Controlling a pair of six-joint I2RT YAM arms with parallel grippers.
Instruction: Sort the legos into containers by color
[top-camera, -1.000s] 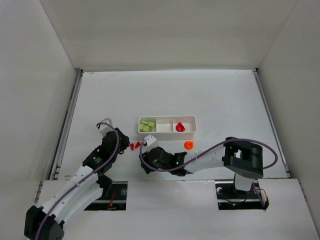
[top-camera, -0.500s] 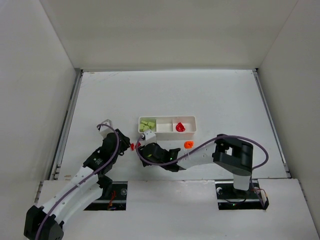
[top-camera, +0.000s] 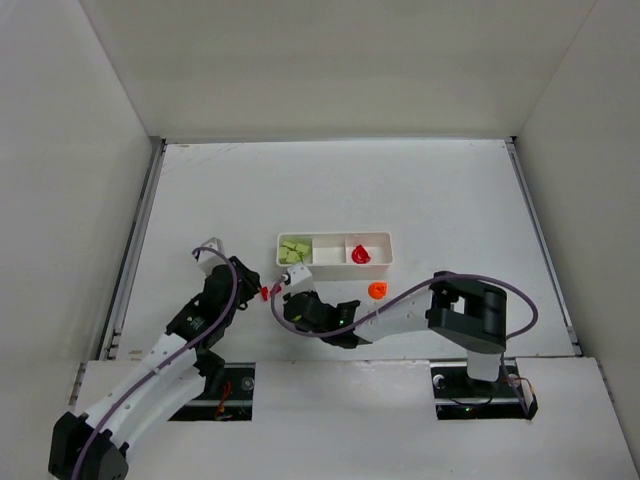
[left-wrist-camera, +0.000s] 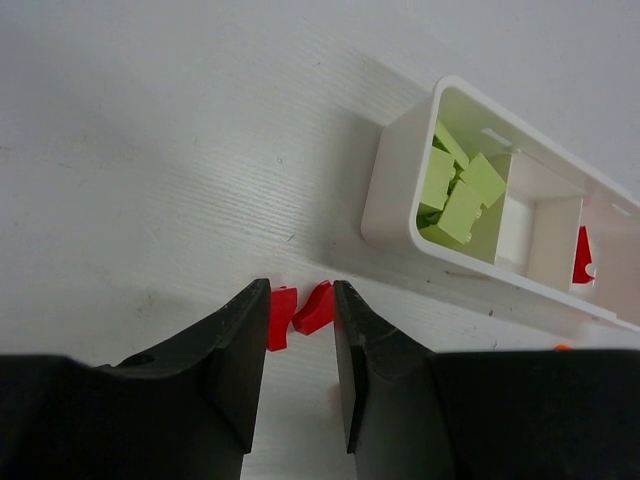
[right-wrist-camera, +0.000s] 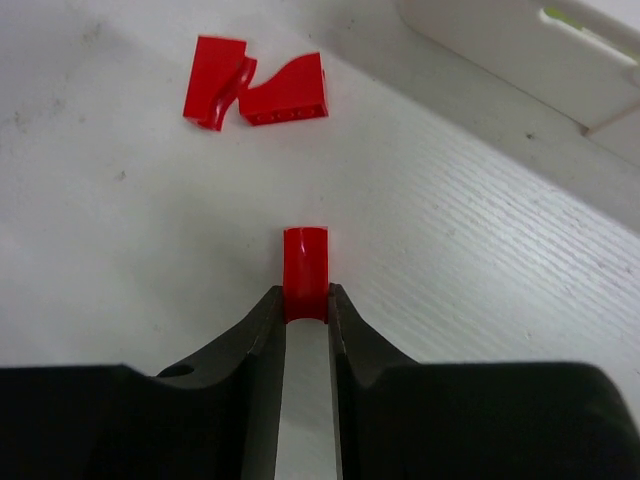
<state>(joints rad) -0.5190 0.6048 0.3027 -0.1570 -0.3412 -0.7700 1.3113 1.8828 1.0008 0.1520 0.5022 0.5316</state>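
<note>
I need to set the small red lego down with my right gripper against the red lego in the white tray (top-camera: 361, 252).
In the right wrist view my right gripper (right-wrist-camera: 305, 297) is shut on a small red lego (right-wrist-camera: 305, 265), pinched at the fingertips just over the table. Two more red legos (right-wrist-camera: 215, 70) (right-wrist-camera: 285, 90) lie beyond it. In the left wrist view those two legos (left-wrist-camera: 283, 316) (left-wrist-camera: 316, 306) show between the tips of my left gripper (left-wrist-camera: 301, 305), which is open above them. The white tray (top-camera: 335, 264) holds yellow-green legos (top-camera: 295, 250) in its left container and a red lego (top-camera: 360, 254) in its right one. An orange lego (top-camera: 377, 290) lies on the table.
Both grippers meet close together just left of and below the tray's left end (left-wrist-camera: 395, 190). White walls enclose the table on three sides. The right arm (top-camera: 400, 315) lies across the table in front of the tray.
My right gripper slid left toward the red legos and closed on one. The left gripper shifted only slightly toward them.
</note>
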